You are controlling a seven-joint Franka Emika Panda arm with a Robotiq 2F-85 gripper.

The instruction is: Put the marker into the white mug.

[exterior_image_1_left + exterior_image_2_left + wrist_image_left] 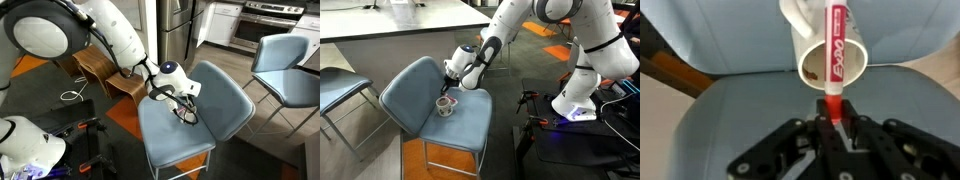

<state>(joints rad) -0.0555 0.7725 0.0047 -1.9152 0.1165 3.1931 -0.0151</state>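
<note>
Next, I release the marker from my gripper inside the white mug on the blue chair seat (187, 113) (830, 68), so that it leans against the mug's rim.
The white mug (810, 45) stands on the blue chair seat (720, 120), with its dark opening facing the wrist camera. My gripper (833, 125) is shut on the pinkish-red marker (836, 40), whose free end reaches over the mug's opening. In an exterior view the mug (445, 104) sits on the seat (415, 95) right under the gripper (450, 92). In an exterior view the gripper (185, 108) hovers over the seat (225, 100), and the mug is partly hidden there.
A second blue chair shows in both exterior views (290, 65) (340, 95). A wooden chair (95, 65) stands behind the arm. A long table (400, 25) runs along the back. The robot base (575, 105) stands beside the seat.
</note>
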